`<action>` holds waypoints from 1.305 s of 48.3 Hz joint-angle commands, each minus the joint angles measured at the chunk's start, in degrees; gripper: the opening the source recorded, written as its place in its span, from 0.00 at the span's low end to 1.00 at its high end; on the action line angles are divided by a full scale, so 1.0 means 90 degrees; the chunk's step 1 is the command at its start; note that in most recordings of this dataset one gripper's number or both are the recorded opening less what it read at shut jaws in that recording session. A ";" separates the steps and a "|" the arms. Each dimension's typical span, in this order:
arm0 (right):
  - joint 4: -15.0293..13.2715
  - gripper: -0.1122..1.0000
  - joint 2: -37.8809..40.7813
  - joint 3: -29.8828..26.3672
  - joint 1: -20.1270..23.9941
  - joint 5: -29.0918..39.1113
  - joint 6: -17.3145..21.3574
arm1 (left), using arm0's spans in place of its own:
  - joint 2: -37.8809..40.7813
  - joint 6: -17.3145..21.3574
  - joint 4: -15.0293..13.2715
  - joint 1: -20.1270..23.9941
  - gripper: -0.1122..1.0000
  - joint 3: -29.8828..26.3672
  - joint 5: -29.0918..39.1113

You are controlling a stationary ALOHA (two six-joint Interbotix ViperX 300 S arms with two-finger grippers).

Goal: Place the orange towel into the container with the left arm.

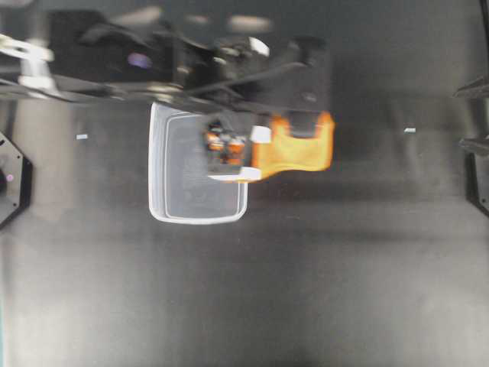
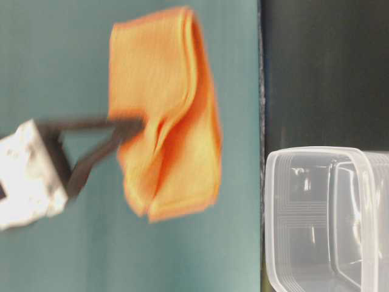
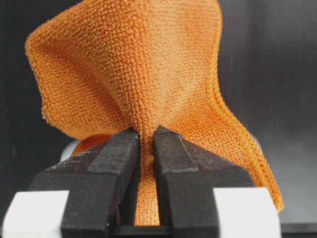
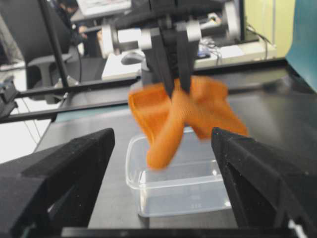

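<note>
Next, my left gripper releases the orange towel, still hanging in the air beside the tub, in the middle of the clear container (image 1: 202,158) on the dark table.
The orange towel (image 3: 138,64) hangs bunched from my left gripper (image 3: 146,136), whose black fingers are shut on a fold of it. In the overhead view the towel (image 1: 294,149) is held in the air just right of the container (image 1: 191,176), a clear tub standing empty on the dark table. In the table-level view the towel (image 2: 167,115) is off the surface, apart from the container (image 2: 328,219). In the right wrist view the towel (image 4: 178,114) dangles over the tub's far side (image 4: 183,193). My right gripper (image 4: 162,134) is open and empty, facing them from a distance.
Two small white tape marks (image 1: 82,137) (image 1: 409,130) lie on the dark table. Black fixtures sit at the left edge (image 1: 11,180) and the right edge (image 1: 475,115). The left arm's body (image 1: 229,69) spans the back of the table.
</note>
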 commanded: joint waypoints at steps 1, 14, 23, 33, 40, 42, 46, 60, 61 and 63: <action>0.0020 0.79 0.0029 -0.0029 -0.0020 -0.0107 0.0000 | -0.0576 -0.0010 0.0020 0.0000 0.15 0.0439 0.0215; 0.0020 0.79 0.0039 -0.0010 -0.0020 -0.0186 0.0010 | -0.1289 0.0010 0.0020 0.0088 0.15 0.1992 -0.0801; 0.0020 0.79 0.0049 0.0010 -0.0010 -0.0225 0.0010 | -0.1406 0.0010 0.0020 0.0088 0.15 0.2354 -0.1035; 0.0020 0.79 0.0039 0.0010 -0.0010 -0.0234 0.0010 | -0.1387 0.0000 0.0020 0.0098 0.15 0.2412 -0.0986; 0.0020 0.79 0.0039 0.0010 -0.0020 -0.0273 0.0010 | -0.1377 0.0029 0.0020 0.0098 0.15 0.2422 -0.0986; 0.0020 0.79 0.0039 0.0000 -0.0020 -0.0273 0.0010 | -0.1377 0.0049 0.0020 0.0098 0.15 0.2422 -0.0986; 0.0020 0.79 0.0049 0.0010 -0.0020 -0.0273 0.0010 | -0.1377 0.0195 0.0020 0.0088 0.15 0.2441 -0.0986; 0.0020 0.79 0.0039 0.0010 -0.0010 -0.0273 0.0010 | -0.1348 0.0273 0.0020 0.0117 0.17 0.2432 -0.1094; 0.0020 0.79 0.0039 0.0000 -0.0020 -0.0273 0.0010 | -0.1348 0.0264 0.0020 0.0117 0.19 0.2432 -0.1104; 0.0020 0.79 0.0039 0.0010 -0.0010 -0.0273 0.0010 | -0.1348 0.0264 0.0020 0.0127 0.28 0.2432 -0.1123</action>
